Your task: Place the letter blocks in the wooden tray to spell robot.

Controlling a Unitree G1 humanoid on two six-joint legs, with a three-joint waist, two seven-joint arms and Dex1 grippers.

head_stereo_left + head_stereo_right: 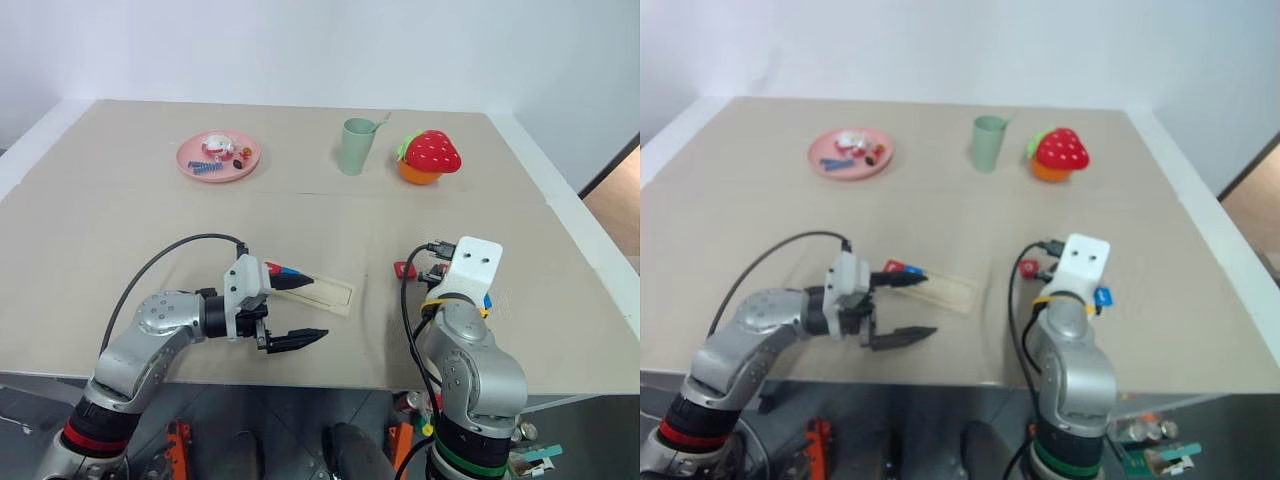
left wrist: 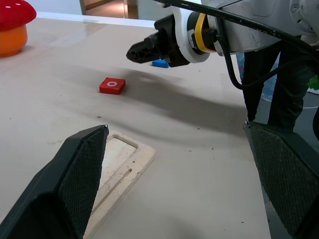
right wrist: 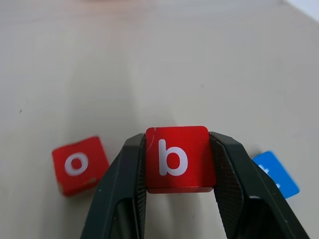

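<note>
I am holding the "b" block by its side edges with my right gripper, so I should put it down and take its top and bottom edges [image 3: 178, 129] for the wooden tray.
My right gripper [image 3: 178, 143] is shut on a red letter block [image 3: 177, 159] marked "b", held a little above the table. Below it lie a red "o" block [image 3: 77, 164] and a blue block [image 3: 275, 174] whose letter is partly hidden. The wooden tray [image 1: 328, 292] lies near the front edge. A red tile [image 1: 272, 268] and a blue tile [image 1: 290, 271] sit at its left end, their letters unreadable. My left gripper [image 1: 300, 311] is open at that end, with one finger over the tray. The left wrist view shows the right gripper [image 2: 142, 51] above the blue block [image 2: 159, 63].
A pink plate [image 1: 192, 165] with small items stands at the back left. A green cup [image 1: 355, 146] and a strawberry toy [image 1: 430, 157] stand at the back right. The table's front edge runs just below the left gripper.
</note>
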